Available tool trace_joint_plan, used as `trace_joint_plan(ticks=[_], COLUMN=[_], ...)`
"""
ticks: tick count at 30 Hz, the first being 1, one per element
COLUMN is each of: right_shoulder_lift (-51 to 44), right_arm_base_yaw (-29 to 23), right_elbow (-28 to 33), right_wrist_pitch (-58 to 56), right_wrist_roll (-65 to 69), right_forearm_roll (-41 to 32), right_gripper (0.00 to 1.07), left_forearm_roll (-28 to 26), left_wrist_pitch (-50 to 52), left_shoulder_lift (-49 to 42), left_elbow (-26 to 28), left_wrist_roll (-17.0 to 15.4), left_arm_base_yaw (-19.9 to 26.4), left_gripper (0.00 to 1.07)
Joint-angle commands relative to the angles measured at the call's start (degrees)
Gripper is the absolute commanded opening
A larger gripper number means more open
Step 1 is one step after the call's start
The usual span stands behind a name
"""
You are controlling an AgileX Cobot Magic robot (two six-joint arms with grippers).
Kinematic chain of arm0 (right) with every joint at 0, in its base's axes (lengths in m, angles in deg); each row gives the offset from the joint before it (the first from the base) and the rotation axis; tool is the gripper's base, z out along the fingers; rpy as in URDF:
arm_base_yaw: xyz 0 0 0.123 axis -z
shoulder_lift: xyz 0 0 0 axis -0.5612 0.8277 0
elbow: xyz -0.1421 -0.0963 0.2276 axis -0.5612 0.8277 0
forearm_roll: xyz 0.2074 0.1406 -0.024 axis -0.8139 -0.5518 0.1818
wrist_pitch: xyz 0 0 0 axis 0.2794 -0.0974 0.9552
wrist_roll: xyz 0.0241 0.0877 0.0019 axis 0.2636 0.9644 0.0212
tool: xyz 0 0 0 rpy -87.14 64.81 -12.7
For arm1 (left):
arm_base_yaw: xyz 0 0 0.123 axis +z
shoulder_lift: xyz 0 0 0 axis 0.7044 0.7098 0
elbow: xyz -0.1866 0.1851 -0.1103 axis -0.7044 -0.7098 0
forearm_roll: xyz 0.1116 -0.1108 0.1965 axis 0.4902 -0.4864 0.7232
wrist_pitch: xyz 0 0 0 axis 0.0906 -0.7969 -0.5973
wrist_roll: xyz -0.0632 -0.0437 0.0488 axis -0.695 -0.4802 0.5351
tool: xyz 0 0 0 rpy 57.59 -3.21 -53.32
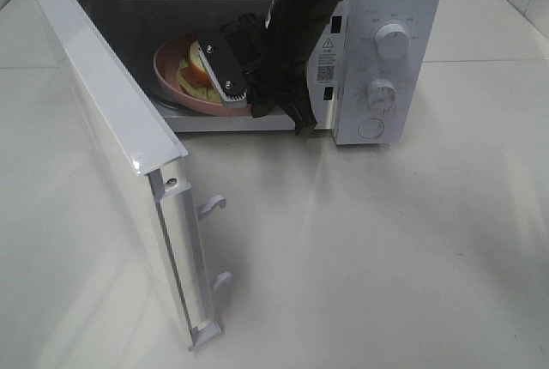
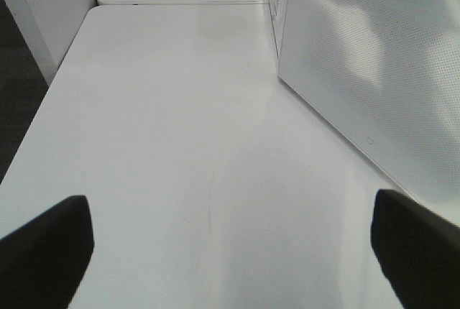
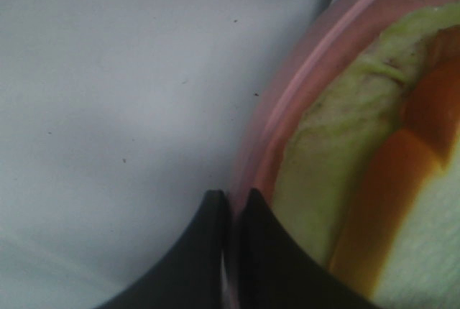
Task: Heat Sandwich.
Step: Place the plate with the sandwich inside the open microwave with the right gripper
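I will use my right gripper to set the pink plate with the sandwich down on the dark turntable inside the white microwave [image 1: 211, 74]. The plate is now inside the open microwave.
The white microwave [image 1: 386, 60] stands open, with its door [image 1: 111, 129] swung out to the left. Inside it, the white bread sandwich [image 1: 196, 73] with orange crust and yellow-green lettuce lies on a round pink plate [image 1: 171, 73]. My right gripper [image 1: 233, 99] reaches into the cavity. In the right wrist view it [image 3: 231, 208] is shut on the plate's rim [image 3: 287, 86], right beside the sandwich [image 3: 345, 151]. My left gripper [image 2: 230, 230] is open and empty over the bare table, next to the outside of the microwave's open door [image 2: 374, 72]. It is out of the exterior view.
The open door has two latch hooks [image 1: 213, 206] sticking out at its free edge. The control panel with two dials [image 1: 393, 41] is to the right of the cavity. White table [image 1: 386, 249] lies in front. A table edge and dark floor [image 2: 21, 100] show in the left wrist view.
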Motion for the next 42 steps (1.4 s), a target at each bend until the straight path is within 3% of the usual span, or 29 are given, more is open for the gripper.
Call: trace_joint_plan(ticks=[1,22,31,34,35,36,38,39,40,42], right_shoulder_lift=[1.09,6.65,6.82,6.82,6.82,6.82,6.82,6.82,6.82,6.82], right_arm_base_yaw=[0.11,0.97,1.43,1.43,1.43,1.43,1.43,1.43,1.43,1.43], right_elbow=[-3.15,-9.74,-9.74,-9.74,-9.74,-9.74,-9.74,-9.74,-9.74,-9.74], right_wrist_pitch=[0.52,1.72,3.55,3.78,3.78,3.78,3.72,3.72,3.72,3.72], right_wrist_roll=[2.81,3.95,2.01,3.21,3.21,4.47,6.59,6.59,9.34,12.15], right_forearm_roll=[0.97,2.58,2.64,2.06,2.06,2.06,2.12,2.12,2.23,2.23], right_gripper=[0.0,0.01,0.1,0.26,0.26,0.38,0.49,0.49,0.6,0.7], left_forearm_roll=[0.23,0.23,0.23,0.23,0.23,0.23,0.23,0.23,0.23,0.23], left_wrist_pitch=[0.46,0.46,0.46,0.46,0.46,0.46,0.46,0.46,0.46,0.46], left_shoulder_lift=[-1.55,-1.55,-1.55,-1.55,-1.55,-1.55,-1.55,-1.55,-1.55,-1.55], left_elbow=[-0.11,-0.11,-0.11,-0.11,-0.11,-0.11,-0.11,-0.11,-0.11,-0.11], left_wrist_roll=[-0.11,-0.11,-0.11,-0.11,-0.11,-0.11,-0.11,-0.11,-0.11,-0.11], left_arm_base_yaw=[0.06,0.06,0.06,0.06,0.06,0.06,0.06,0.06,0.06,0.06], left_gripper=[1.03,1.03,1.03,1.03,1.03,1.03,1.03,1.03,1.03,1.03])
